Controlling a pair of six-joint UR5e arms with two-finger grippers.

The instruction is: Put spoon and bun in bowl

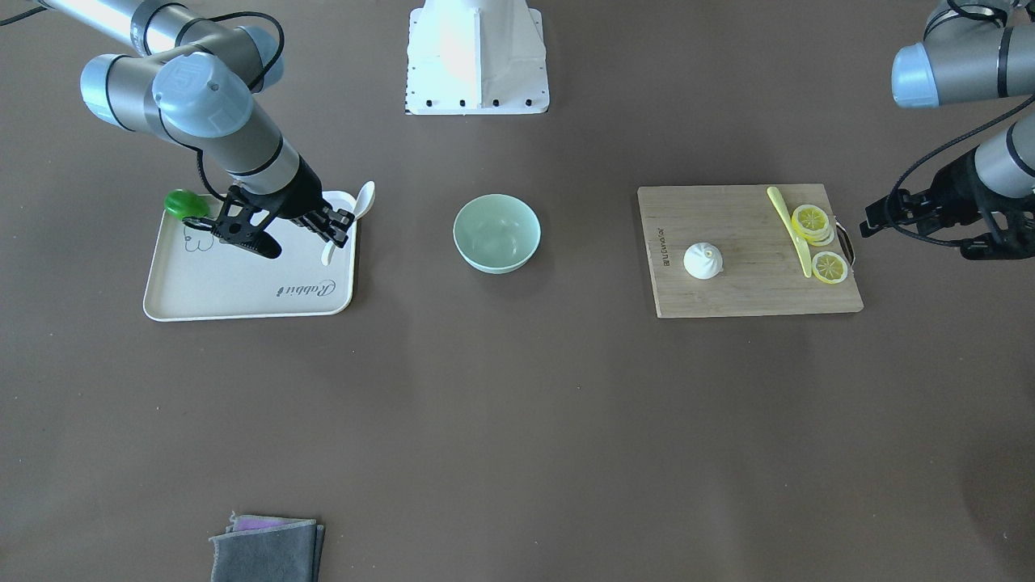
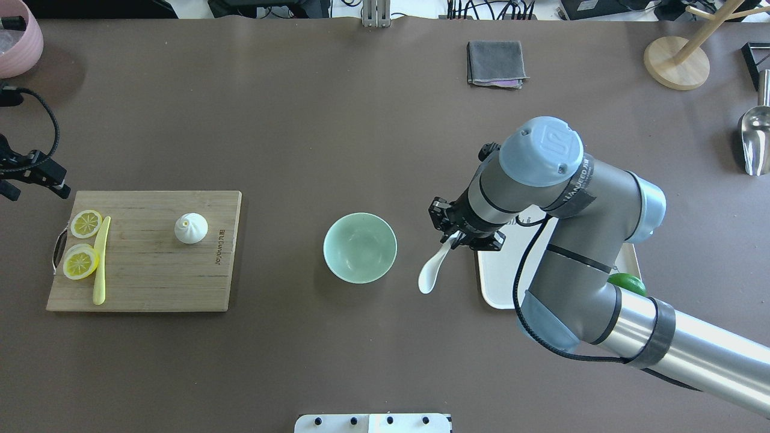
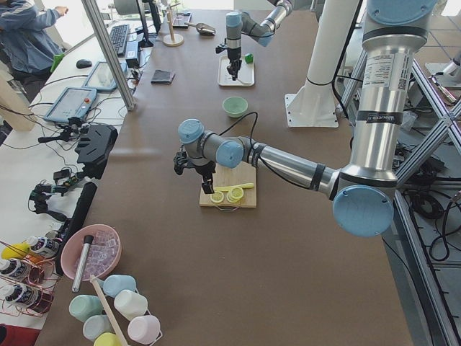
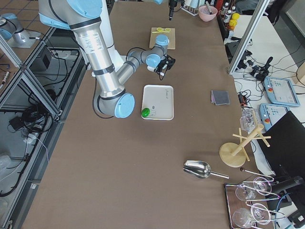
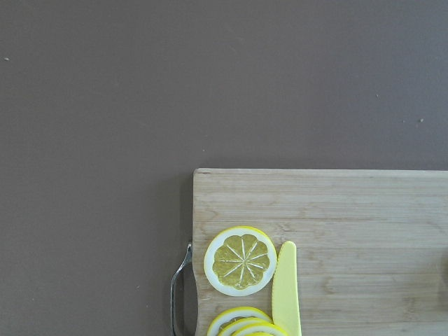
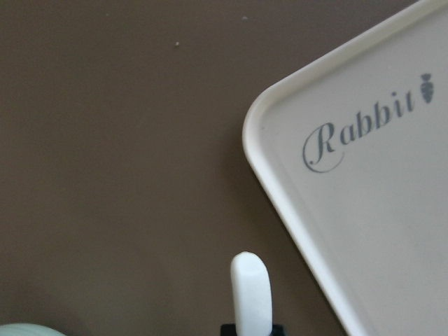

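Note:
I will use my right gripper to let go of the white spoon in the mint-green bowl (image 1: 472,236), against the bowl's rim that is nearest the tray. The spoon now hangs above the bare table between the tray and the bowl.
My right gripper (image 1: 344,226) is shut on the handle of the white spoon (image 1: 364,200) and holds it above the bare table between the tray and the bowl. The spoon also shows in the overhead view (image 2: 432,269), scoop hanging down between tray and bowl. Its handle tip shows in the right wrist view (image 6: 250,290). The mint-green bowl (image 1: 496,233) (image 2: 360,248) stands empty at the table's middle. The white bun (image 1: 703,261) (image 2: 191,228) sits on the wooden cutting board (image 1: 752,291). My left gripper (image 1: 872,218) hovers open beside the board's handle end, apart from the bun.
The board (image 2: 150,282) also holds a pale-yellow knife (image 1: 791,230) and lemon slices (image 1: 811,222). A white tray (image 1: 226,291) bears a green lime (image 1: 184,204). A grey cloth (image 1: 267,550) lies at the operators' edge. The robot base (image 1: 477,56) stands behind the bowl.

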